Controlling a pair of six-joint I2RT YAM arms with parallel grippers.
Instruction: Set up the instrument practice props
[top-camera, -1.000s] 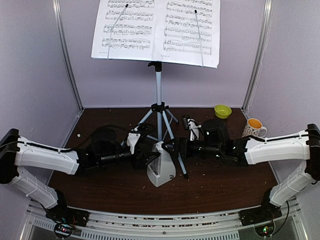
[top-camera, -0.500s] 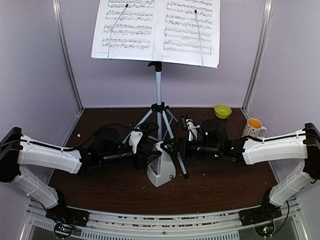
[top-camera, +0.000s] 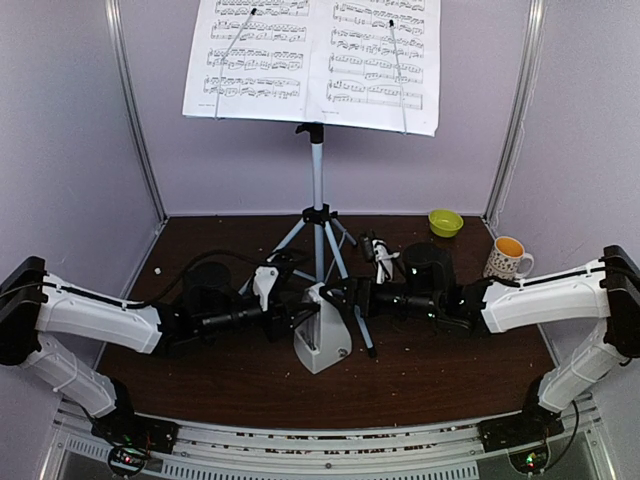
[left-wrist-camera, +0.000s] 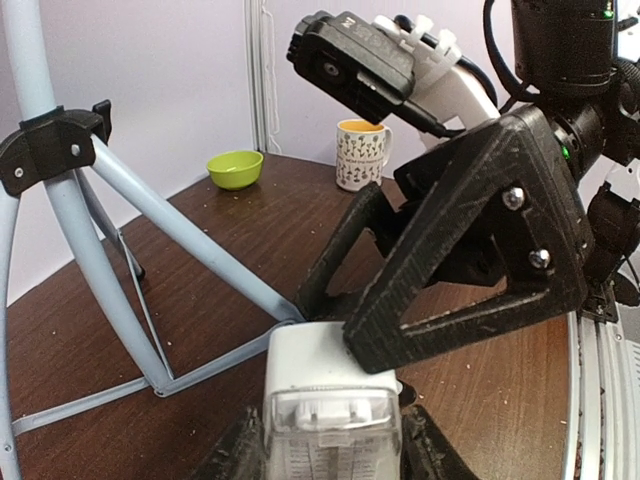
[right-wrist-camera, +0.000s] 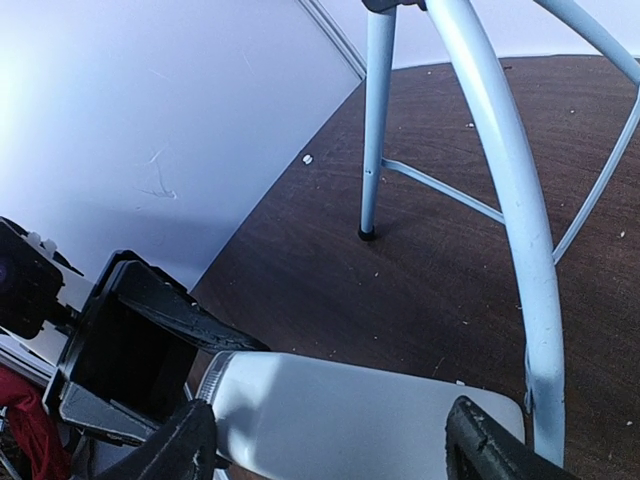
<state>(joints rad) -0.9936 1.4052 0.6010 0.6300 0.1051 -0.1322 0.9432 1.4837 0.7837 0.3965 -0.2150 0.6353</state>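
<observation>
Next, I set the metronome's clear cover on the brown table (top-camera: 209, 321) with my left gripper, near the tripod foot farthest from the mug.
The silver tripod music stand (top-camera: 317, 180) stands at the back middle with two sheet-music pages (top-camera: 255, 55) (top-camera: 380, 60) on its desk. The white pyramid metronome (top-camera: 322, 345) stands by the tripod's front legs. My left gripper (top-camera: 300, 322) comes in from the left. In the left wrist view its fingers (left-wrist-camera: 240, 450) press both sides of the metronome's clear cover (left-wrist-camera: 330, 425). My right gripper (top-camera: 340, 300) comes in from the right. In the right wrist view it (right-wrist-camera: 335, 440) straddles the white body (right-wrist-camera: 360, 410). Its black finger (left-wrist-camera: 470, 250) rests on the metronome's top.
A yellow-green bowl (top-camera: 445, 222) sits at the back right corner, and a white mug with an orange inside (top-camera: 507, 257) stands in front of it. The tripod legs (right-wrist-camera: 500, 180) spread just behind the metronome. Purple walls close the back and both sides.
Both arms have shifted only slightly around the metronome. The metronome and the stand have not moved.
</observation>
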